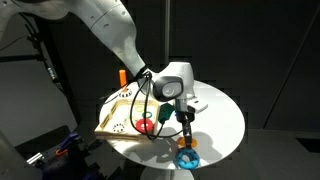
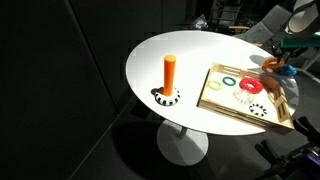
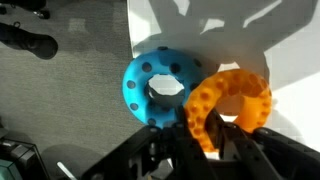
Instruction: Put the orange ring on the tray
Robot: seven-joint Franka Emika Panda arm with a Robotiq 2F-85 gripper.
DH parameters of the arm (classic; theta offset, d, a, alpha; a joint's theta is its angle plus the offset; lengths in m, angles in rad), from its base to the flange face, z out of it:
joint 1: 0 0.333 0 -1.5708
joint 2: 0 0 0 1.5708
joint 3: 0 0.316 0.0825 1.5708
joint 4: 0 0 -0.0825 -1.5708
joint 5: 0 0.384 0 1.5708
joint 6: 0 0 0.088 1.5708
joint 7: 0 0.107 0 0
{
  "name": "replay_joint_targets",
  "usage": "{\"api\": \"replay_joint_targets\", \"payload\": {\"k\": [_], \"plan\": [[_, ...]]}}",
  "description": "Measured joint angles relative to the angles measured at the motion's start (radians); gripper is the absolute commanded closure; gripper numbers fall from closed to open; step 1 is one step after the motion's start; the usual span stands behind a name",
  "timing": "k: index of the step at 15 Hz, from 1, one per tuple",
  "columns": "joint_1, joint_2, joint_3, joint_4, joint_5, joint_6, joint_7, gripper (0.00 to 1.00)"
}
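Note:
Next, the gripper releases the orange ring, which now has a blue ring touching it, on top of the red ring [image 1: 143, 127] in the light-wood tray.
The orange ring [image 3: 240, 100] is a perforated yellowish-orange torus. My gripper [image 3: 205, 140] is shut on its left band, one finger inside the hole and one outside. A blue ring [image 3: 155, 88] lies touching it at the table's edge. In an exterior view the gripper [image 1: 185, 128] points down over the orange ring [image 1: 186, 142], with the blue ring [image 1: 187, 158] below it. The light-wood tray [image 1: 108, 122] lies apart from the gripper, across the table. It also shows in an exterior view [image 2: 222, 102], with the orange ring [image 2: 276, 66] beyond its far corner.
An upright orange peg [image 2: 169, 72] stands on a round base on the white table [image 2: 150, 55]. The tray holds a green ring [image 2: 230, 82], a yellow ring [image 2: 250, 90] and a red ring [image 2: 258, 110]. The table edge and dark floor are close to the gripper.

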Motion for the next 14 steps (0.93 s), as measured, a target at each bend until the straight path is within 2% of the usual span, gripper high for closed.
{"api": "replay_joint_targets", "payload": {"k": [7,14], "plan": [[0.061,-0.156,0.026,-0.044,0.0,-0.017,-0.002,0.92],[0.055,-0.38,0.173,-0.181,0.032,-0.152,-0.056,0.91]]}}
